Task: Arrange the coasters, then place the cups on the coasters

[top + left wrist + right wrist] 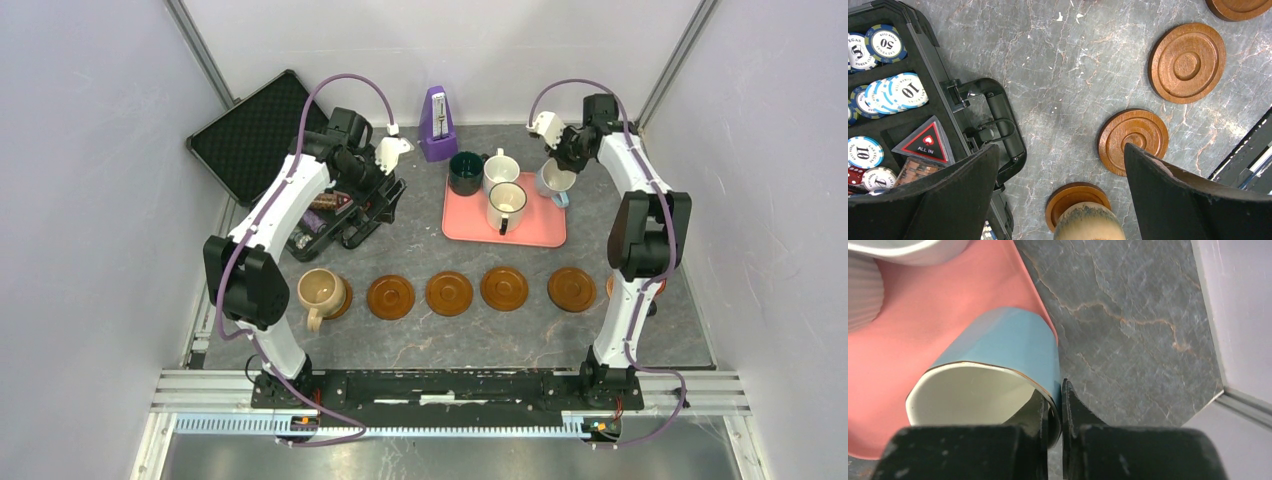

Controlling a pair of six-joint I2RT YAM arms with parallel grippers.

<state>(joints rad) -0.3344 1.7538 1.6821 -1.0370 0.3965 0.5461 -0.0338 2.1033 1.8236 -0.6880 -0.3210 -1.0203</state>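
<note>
The light blue cup will go down from my right gripper onto the empty brown coaster (574,289) that is nearest the orange thing.
Several brown coasters (449,293) lie in a row across the near table. A tan cup (320,290) stands on the leftmost coaster (1075,196). On the pink tray (535,232) are a dark green cup (466,172), a white cup (500,168) and a cream-white cup (507,207). My right gripper (556,165) is shut on the rim of the light blue cup (1008,337) at the tray's right edge (998,270), one finger inside and one outside (1055,410). My left gripper (1060,192) hangs open over the table beside the chip case, holding nothing.
A black case of poker chips (893,95) sits left of the tray, its open lid (255,135) at the back left. A purple metronome (437,125) stands at the back wall. An orange thing (655,288) shows partly behind the right arm. The enclosure wall (1243,330) is close on the right.
</note>
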